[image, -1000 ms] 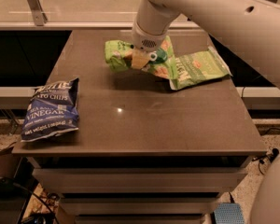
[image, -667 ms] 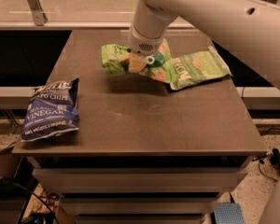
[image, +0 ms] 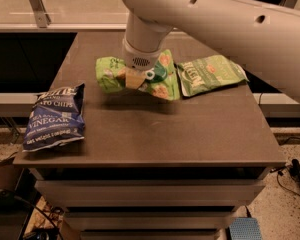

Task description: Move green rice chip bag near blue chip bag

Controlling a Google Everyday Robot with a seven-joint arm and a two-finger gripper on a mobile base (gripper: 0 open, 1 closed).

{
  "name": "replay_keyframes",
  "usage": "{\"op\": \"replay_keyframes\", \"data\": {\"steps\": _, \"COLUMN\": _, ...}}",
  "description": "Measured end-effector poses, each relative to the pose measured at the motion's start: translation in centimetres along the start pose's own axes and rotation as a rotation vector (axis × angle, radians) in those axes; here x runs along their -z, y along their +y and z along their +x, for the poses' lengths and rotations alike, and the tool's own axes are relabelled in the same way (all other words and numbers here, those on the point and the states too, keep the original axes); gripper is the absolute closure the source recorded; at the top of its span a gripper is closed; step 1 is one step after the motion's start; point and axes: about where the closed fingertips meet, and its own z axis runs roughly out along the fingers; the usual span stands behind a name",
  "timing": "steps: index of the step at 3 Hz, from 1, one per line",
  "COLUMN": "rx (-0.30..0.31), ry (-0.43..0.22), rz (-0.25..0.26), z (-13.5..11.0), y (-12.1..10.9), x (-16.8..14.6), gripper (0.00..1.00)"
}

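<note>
My gripper needs to let go of the green rice chip bag on the bare brown table point(image: 130, 115), next to the blue chip bag. The green bag still hangs just above the table.
The green rice chip bag point(image: 111, 74), bright lime green and wrinkled, hangs a little above the brown table point(image: 155, 129), casting a shadow under it. My gripper point(image: 135, 77) comes down from the white arm and is shut on the bag's middle. The blue chip bag point(image: 55, 116) lies flat at the table's left front edge, well left of and nearer than the held bag.
A flat, paler green bag point(image: 210, 74) with white lettering lies on the table to the right of the gripper. The large white arm point(image: 230, 24) spans the upper right. Drawers sit below the table top; a floor drop lies beyond each edge.
The gripper has carried the green rice chip bag leftward and toward the front, away from the paler green bag and closer to the blue bag.
</note>
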Motion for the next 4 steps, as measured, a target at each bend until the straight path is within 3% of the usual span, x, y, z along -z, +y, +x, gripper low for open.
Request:
{"op": "replay_keyframes", "data": {"steps": 2, "rx": -0.072, "ry": 0.028, "rz": 0.020, "z": -1.9, "y": 4.3, "x": -1.0, "gripper": 1.00}}
{"op": "replay_keyframes", "data": {"steps": 4, "rx": -0.151, "ry": 0.045, "rz": 0.054, "z": -2.2, "y": 8.5, "x": -1.3, "gripper": 1.00}}
